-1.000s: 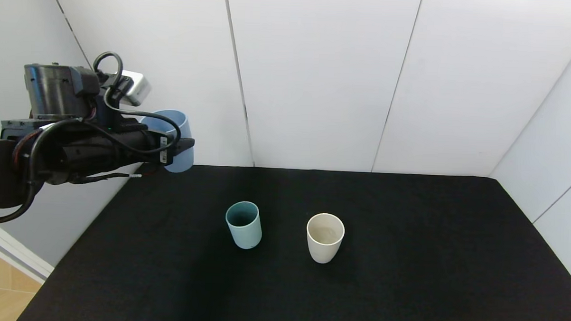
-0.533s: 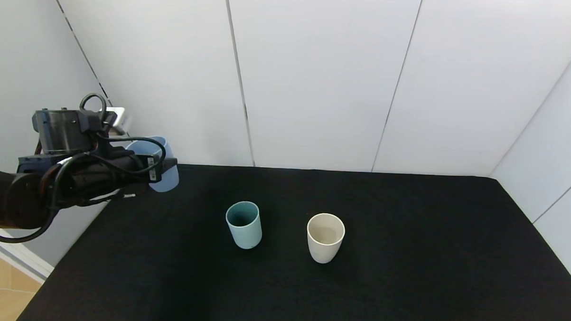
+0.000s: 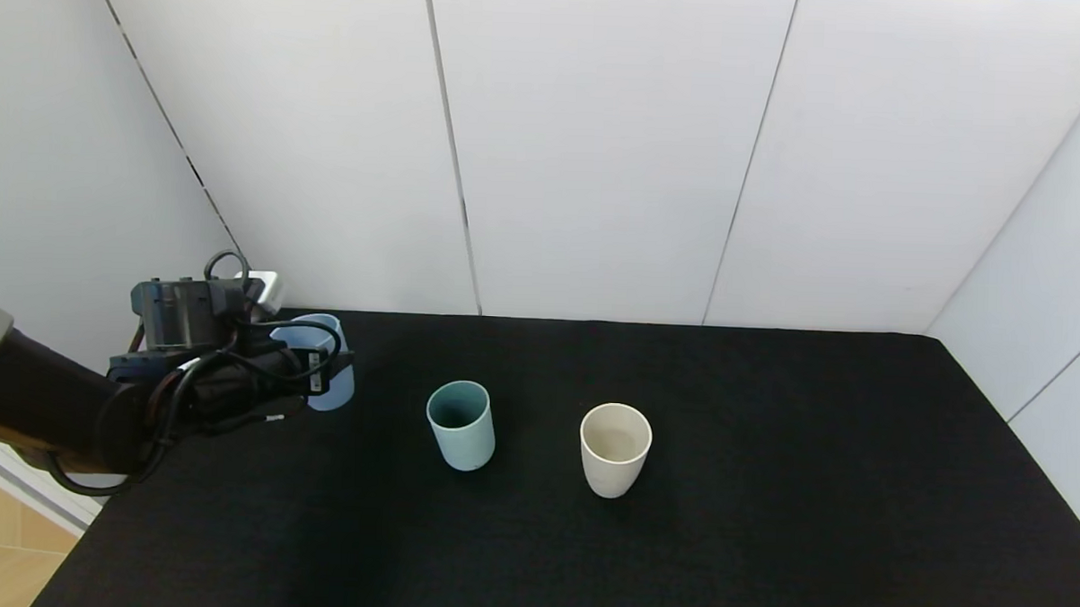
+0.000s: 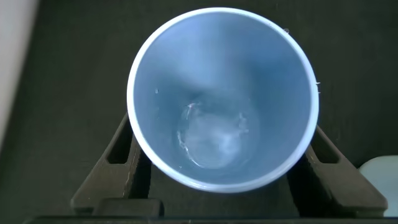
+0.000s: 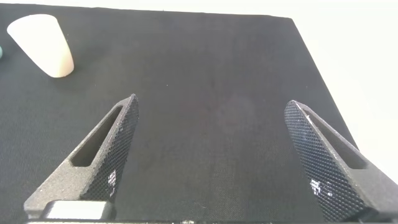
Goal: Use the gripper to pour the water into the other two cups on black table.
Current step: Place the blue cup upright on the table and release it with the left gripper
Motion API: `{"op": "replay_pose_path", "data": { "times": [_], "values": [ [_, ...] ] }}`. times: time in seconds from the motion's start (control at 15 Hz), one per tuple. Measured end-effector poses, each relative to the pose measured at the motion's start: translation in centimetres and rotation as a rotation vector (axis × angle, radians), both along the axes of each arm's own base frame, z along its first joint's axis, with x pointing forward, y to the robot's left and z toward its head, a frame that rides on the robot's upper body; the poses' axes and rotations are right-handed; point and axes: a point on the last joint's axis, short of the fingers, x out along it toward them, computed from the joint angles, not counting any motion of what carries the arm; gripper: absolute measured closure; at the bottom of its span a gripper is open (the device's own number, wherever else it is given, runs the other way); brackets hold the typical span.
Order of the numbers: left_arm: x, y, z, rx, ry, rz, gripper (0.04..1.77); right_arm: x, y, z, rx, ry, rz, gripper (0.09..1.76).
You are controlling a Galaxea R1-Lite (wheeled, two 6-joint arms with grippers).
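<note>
The light blue cup, now held low over the black table, will be released by my left gripper beside the teal-green cup, away from the cream-beige cup (image 3: 355, 432).
My left gripper (image 3: 326, 374) is shut on a light blue cup (image 3: 339, 392), held upright at the black table's (image 3: 766, 527) far left, low over the surface; I cannot tell if it touches. In the left wrist view the cup (image 4: 222, 74) shows a little water at its bottom, with my gripper (image 4: 224, 146) clamped on both sides. The teal-green cup (image 3: 460, 424) and the cream-beige cup (image 3: 615, 449) stand upright side by side mid-table, to the right of the blue cup. My right gripper (image 5: 212, 102) is open and empty above the table, out of the head view.
White wall panels (image 3: 599, 144) close the back and right sides. The table's left edge (image 3: 92, 521) drops to a wooden floor. The cream cup (image 5: 42, 43) also shows far off in the right wrist view.
My left arm has come down with the blue cup, from well above the table's back-left corner to low over the table. The two standing cups have not moved.
</note>
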Motion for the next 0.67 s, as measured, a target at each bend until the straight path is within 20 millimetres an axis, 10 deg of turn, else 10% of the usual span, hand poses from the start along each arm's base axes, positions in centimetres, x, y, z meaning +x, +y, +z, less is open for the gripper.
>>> {"op": "replay_pose_path", "data": {
  "times": [0.67],
  "values": [
    [0.4, -1.4, -3.1, -0.004, 0.061, -0.050, 0.59, 0.0, 0.0, 0.0, 0.000, 0.000, 0.000, 0.14]
  ]
}}
